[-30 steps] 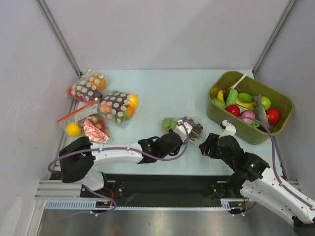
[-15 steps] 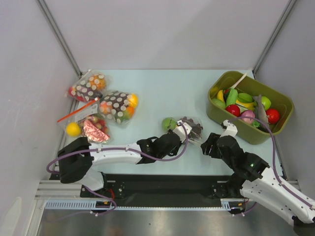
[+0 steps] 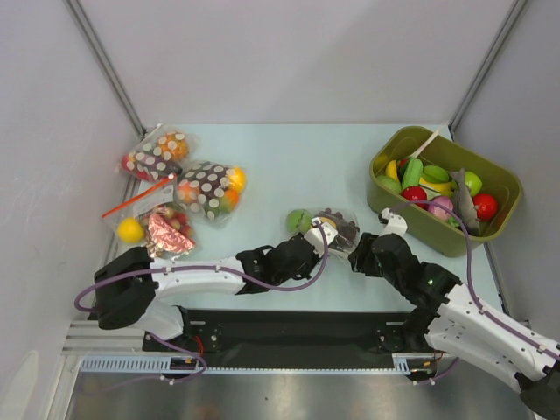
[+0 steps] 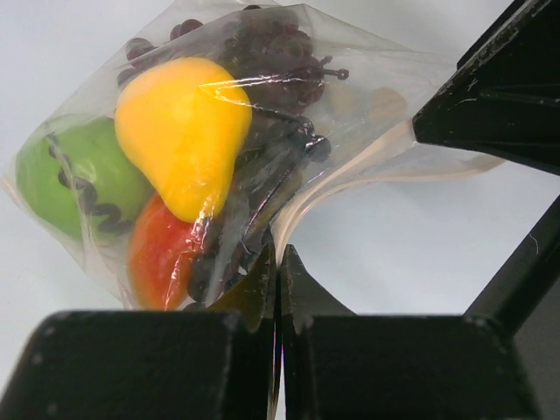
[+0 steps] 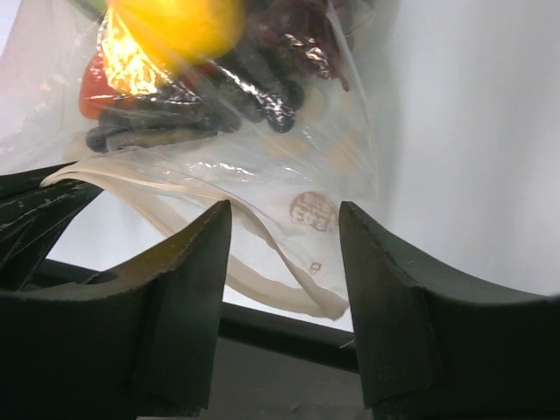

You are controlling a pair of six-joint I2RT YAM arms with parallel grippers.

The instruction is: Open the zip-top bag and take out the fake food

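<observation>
I am pinching both edges of the bag's opening together with my left gripper, so next I open it and take only the opening's upper edge [image 4: 357, 160], closer to my right gripper.
The clear zip-top bag [image 3: 332, 229] lies mid-table and holds the fake food: a green round fruit [image 4: 74, 175], a yellow pear [image 4: 179, 131], a dark purple grape bunch [image 4: 271, 70] and an orange-red piece [image 4: 157, 254]. My left gripper [image 4: 278, 254] is shut on the bag's near rim strip. My right gripper [image 5: 284, 219] is open, its jaws on either side of the bag's whitish zip strip [image 5: 289, 289] without closing on it. In the top view the left gripper [image 3: 317, 238] is at the middle of the bag's near edge and the right gripper [image 3: 360, 252] at its right.
An olive bin [image 3: 442, 236] of toy fruit stands at the right. Dark dotted bags [image 3: 206, 188] and a bag with a red zip strip [image 3: 140, 201] lie at the far left, next to a yellow ball [image 3: 130, 230].
My right gripper has moved slightly left toward the bag until its jaws straddle the zip strip. The left gripper stays shut on the bag and has shifted slightly left.
</observation>
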